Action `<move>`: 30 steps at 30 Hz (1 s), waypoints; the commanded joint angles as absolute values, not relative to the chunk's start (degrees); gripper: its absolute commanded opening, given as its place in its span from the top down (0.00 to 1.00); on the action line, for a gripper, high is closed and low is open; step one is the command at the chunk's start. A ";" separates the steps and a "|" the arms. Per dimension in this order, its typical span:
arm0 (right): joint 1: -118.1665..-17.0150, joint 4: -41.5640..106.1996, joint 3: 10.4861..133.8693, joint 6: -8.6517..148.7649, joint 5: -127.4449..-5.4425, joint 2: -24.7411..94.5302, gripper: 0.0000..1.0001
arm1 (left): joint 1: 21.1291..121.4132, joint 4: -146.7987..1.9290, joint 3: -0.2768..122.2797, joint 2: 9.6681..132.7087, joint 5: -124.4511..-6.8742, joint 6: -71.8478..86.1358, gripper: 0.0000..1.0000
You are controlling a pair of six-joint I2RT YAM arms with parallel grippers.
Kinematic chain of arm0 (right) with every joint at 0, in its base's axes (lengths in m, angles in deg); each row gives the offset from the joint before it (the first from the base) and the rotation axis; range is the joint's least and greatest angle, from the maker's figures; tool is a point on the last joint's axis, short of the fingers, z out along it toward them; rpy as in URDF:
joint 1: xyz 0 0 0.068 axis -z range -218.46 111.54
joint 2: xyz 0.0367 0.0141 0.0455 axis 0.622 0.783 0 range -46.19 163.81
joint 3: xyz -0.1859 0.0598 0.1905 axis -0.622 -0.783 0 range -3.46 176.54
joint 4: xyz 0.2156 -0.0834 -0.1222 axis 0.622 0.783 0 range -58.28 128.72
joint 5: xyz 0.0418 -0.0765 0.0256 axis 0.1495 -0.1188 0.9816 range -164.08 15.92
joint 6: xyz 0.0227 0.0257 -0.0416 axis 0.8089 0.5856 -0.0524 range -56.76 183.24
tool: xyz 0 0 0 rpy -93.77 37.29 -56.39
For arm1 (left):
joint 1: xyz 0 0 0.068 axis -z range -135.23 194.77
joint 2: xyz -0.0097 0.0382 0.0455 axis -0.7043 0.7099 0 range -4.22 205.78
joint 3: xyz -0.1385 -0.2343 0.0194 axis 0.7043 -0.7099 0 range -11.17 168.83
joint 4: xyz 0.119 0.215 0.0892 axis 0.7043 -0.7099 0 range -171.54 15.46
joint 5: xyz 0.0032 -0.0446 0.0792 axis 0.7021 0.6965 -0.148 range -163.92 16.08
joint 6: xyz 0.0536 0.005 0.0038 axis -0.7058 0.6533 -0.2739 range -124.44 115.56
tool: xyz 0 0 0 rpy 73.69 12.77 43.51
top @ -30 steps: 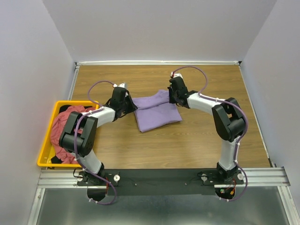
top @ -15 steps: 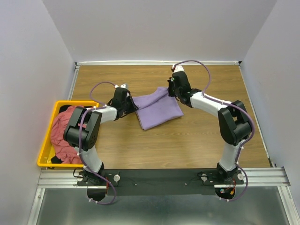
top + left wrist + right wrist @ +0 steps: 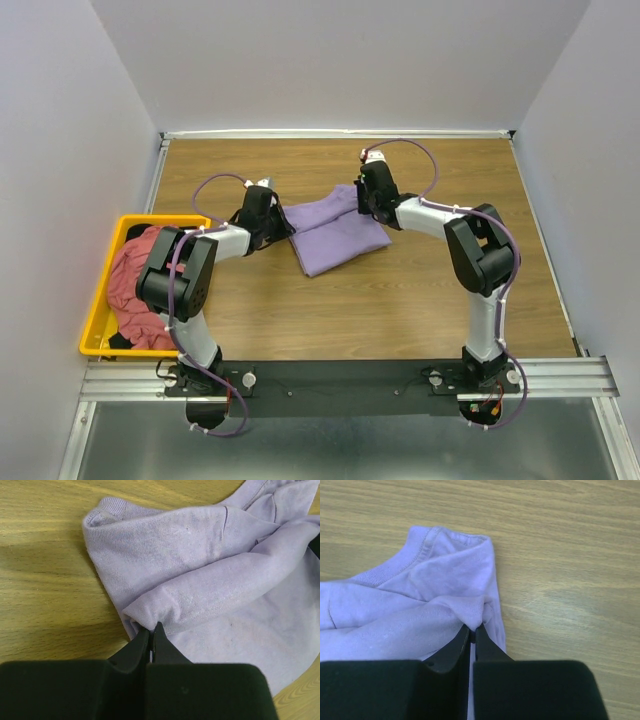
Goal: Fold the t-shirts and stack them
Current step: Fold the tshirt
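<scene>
The purple t-shirt's upper layer stops short of the t-shirt's far edge beneath it, so my left gripper needs to open, close again, press its closed fingertips on the upper layer [image 3: 137, 611] and help push it farther out.
The lavender-purple t-shirt [image 3: 335, 232] lies partly folded on the wooden table between my two grippers. My left gripper [image 3: 280, 222] is shut on a pinch of its left edge; in the left wrist view the cloth [image 3: 210, 580] bunches at the gripper [image 3: 151, 628]. My right gripper [image 3: 366, 205] is shut on the shirt's far right part near the collar, as the right wrist view shows [image 3: 472, 627], with the cloth [image 3: 420, 610] gathered there. The dusty red-pink t-shirt [image 3: 135, 275] lies in the yellow bin, with a dark one [image 3: 120, 340] under it.
The yellow plastic bin [image 3: 95, 315] stands at the table's left edge beside the left arm. Grey walls close the table on three sides. Bare wood shows in front of and to the right of the purple shirt.
My right gripper has shifted slightly back toward the shirt after a small move outward, and the right arm's elbow has swung. The shirt's right edge moved a little. The left gripper has stayed put.
</scene>
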State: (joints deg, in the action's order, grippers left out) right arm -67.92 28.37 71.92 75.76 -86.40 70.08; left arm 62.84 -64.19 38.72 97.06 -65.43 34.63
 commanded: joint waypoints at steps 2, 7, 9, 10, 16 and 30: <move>-67.12 26.98 73.71 75.81 -90.69 70.53 0.89 | 62.35 -67.51 40.24 95.19 -69.53 33.80 0.99; -67.03 27.15 72.92 75.46 -90.96 70.36 0.85 | 62.35 -67.42 41.39 94.83 -69.97 33.01 0.98; -67.12 27.06 72.92 75.20 -90.87 70.36 0.84 | 62.35 -67.33 41.30 94.83 -70.67 33.09 0.97; -67.03 27.15 72.92 75.11 -90.44 70.18 0.82 | 62.35 -67.24 40.69 94.66 -70.93 33.62 0.97; -67.03 28.03 74.32 74.40 -88.15 69.30 0.68 | 62.35 -65.84 39.02 94.13 -71.90 35.03 0.81; -67.20 35.77 73.72 77.04 -74.80 61.04 0.53 | 64.89 -69.17 37.44 79.20 -75.77 33.18 0.50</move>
State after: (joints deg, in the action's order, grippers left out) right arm -67.22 33.39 75.85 75.45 -81.16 64.60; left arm 63.25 -67.80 39.25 84.84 -71.64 34.63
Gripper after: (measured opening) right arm 0.475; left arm 0.502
